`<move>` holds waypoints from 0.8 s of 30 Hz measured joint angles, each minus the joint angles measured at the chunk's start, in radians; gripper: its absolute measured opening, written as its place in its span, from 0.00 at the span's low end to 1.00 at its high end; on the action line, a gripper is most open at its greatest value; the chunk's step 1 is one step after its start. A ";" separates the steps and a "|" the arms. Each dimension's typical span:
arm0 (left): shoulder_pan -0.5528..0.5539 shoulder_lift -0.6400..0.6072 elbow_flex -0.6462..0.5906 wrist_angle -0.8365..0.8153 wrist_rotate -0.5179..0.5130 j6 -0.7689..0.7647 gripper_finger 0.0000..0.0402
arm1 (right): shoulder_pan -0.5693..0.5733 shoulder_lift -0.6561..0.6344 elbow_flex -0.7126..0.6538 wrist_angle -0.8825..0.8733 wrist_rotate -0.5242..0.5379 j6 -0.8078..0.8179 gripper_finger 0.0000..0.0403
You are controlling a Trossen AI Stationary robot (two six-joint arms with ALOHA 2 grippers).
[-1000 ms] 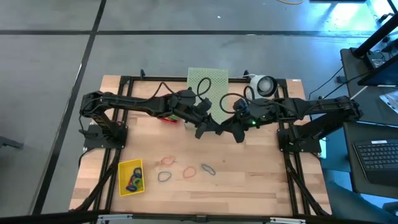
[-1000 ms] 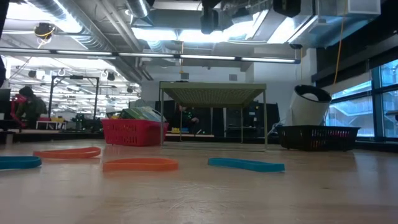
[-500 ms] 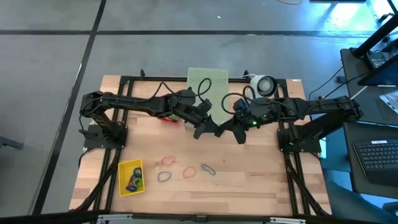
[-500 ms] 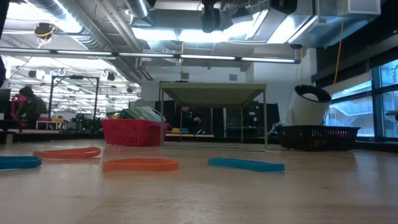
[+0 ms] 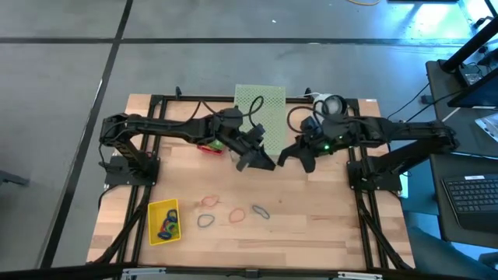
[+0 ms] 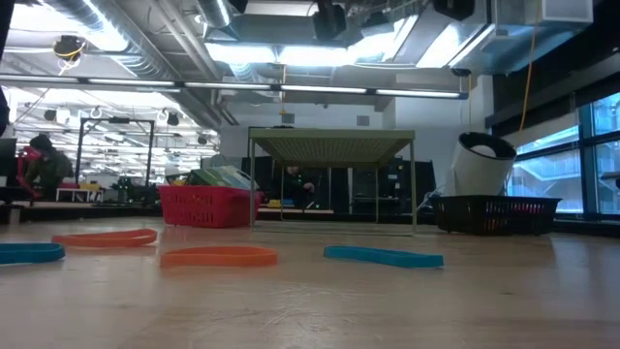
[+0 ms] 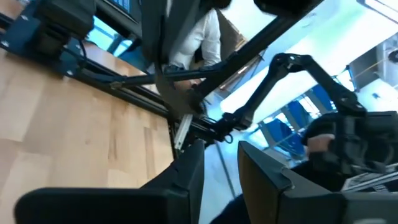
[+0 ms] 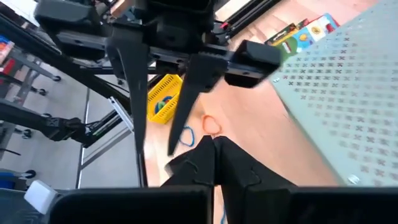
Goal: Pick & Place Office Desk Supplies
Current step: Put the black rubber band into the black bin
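Observation:
Next, I open my right gripper and release what it is holding inside the black basket [image 5: 313,145], which sits beside the pale green perforated stand.
Several rubber bands, orange [image 5: 208,201] and blue [image 5: 205,220], lie flat on the wooden table near its front; the low view shows an orange one [image 6: 218,256] and a blue one [image 6: 383,256] close up. More bands lie in a small yellow box [image 5: 163,222] at the front left. My left gripper [image 5: 263,162] hangs open above the table's middle, with nothing between its fingers [image 7: 189,171]. My right gripper [image 5: 292,157] is just to its right, its fingers [image 8: 214,155] shut on the black rubber band. Yellow-and-green card boxes [image 8: 298,34] lie beside the perforated stand.
A large pale green perforated stand [image 5: 261,105] stands at the far middle edge. A red basket [image 6: 208,206] is to its left under my left arm. A white round object [image 5: 331,105] and a black basket [image 6: 494,213] are to its right. Bare wood lies at the front right.
My two grippers met fingertip to fingertip above the table's middle and have since drawn apart. The right one has pulled back toward the far right. The bands on the table have stayed where they were.

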 joint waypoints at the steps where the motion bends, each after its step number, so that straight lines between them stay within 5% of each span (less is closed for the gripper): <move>1: 0.004 0.000 0.000 0.000 0.008 -0.010 0.24 | -0.008 -0.011 0.000 -0.017 -0.001 0.000 0.01; 10: -0.046 -0.012 0.000 -0.078 0.020 0.201 0.21 | -0.126 -0.042 -0.006 -0.328 0.026 -0.050 0.01; 24: -0.163 -0.060 0.000 -0.887 -0.376 0.347 0.19 | -0.466 -0.041 -0.296 -0.370 -0.100 -0.175 0.01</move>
